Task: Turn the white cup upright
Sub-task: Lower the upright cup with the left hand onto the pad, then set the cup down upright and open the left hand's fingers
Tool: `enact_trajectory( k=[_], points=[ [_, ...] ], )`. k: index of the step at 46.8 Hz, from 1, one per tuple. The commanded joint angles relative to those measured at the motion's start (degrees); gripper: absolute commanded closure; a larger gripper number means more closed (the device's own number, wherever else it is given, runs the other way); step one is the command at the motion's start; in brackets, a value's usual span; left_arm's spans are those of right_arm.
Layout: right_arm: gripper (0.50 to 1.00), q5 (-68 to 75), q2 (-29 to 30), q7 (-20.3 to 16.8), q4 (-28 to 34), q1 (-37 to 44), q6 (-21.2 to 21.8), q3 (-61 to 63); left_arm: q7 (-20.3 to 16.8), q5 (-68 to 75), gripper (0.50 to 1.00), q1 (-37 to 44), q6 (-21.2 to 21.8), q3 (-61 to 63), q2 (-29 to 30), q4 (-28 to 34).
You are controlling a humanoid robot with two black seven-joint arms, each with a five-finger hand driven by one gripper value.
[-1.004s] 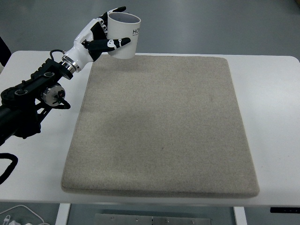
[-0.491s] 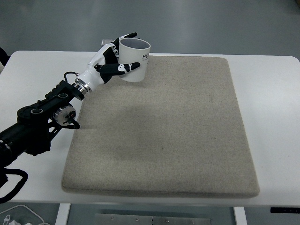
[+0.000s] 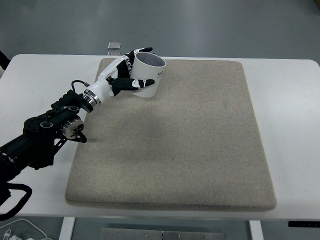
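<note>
I should let go of the white cup with my left gripper, upright on the beige mat [image 3: 147, 105], a short way in from the mat's far edge.
The white cup [image 3: 150, 75] has dark lettering on its side and stands mouth up, slightly tilted, over the far left part of the beige mat [image 3: 190, 135]. My left hand [image 3: 134, 70] is shut on it, with fingers wrapped round its left side and the thumb across its front. The black left arm [image 3: 45, 132] comes in from the lower left edge. Whether the cup's base touches the mat I cannot tell. No right arm shows.
The mat lies on a white table [image 3: 290, 110] with bare margins left and right. A small grey object [image 3: 114, 46] lies beyond the table's far edge. Cables [image 3: 20, 227] hang at the bottom left corner.
My left hand has carried the cup toward the near right and lower, from beyond the mat's far edge to over its far left part.
</note>
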Motion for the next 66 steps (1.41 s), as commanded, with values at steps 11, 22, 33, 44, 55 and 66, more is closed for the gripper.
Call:
enact_trajectory(
  k=[11, 22, 33, 44, 55, 66],
  points=[
    [0.57, 0.01, 0.0, 0.0, -0.05, 0.0, 0.0, 0.0, 0.01, 3.78, 1.0, 1.32, 2.3, -0.09, 0.0, 0.09],
    [0.57, 0.01, 0.0, 0.0, -0.05, 0.0, 0.0, 0.08, 0.01, 3.78, 1.0, 1.5, 2.47, -0.1, -2.36, 2.64],
    [0.57, 0.01, 0.0, 0.0, -0.05, 0.0, 0.0, 0.08, 0.01, 3.6, 1.0, 1.41, 2.56, -0.1, -5.18, 4.49],
    [0.57, 0.01, 0.0, 0.0, -0.05, -0.09, 0.0, 0.0, 0.01, 3.34, 1.0, 1.23, 3.09, -0.36, -6.06, 4.67],
    [0.57, 0.01, 0.0, 0.0, 0.04, -0.18, 0.0, 0.08, 0.01, 3.16, 0.617, 1.32, 4.49, -0.62, -5.97, 4.75],
    [0.57, 0.01, 0.0, 0.0, 0.04, -0.18, 0.0, 0.0, 0.01, 2.81, 0.542, 1.23, 4.49, -0.97, -5.88, 5.11]
  ],
)
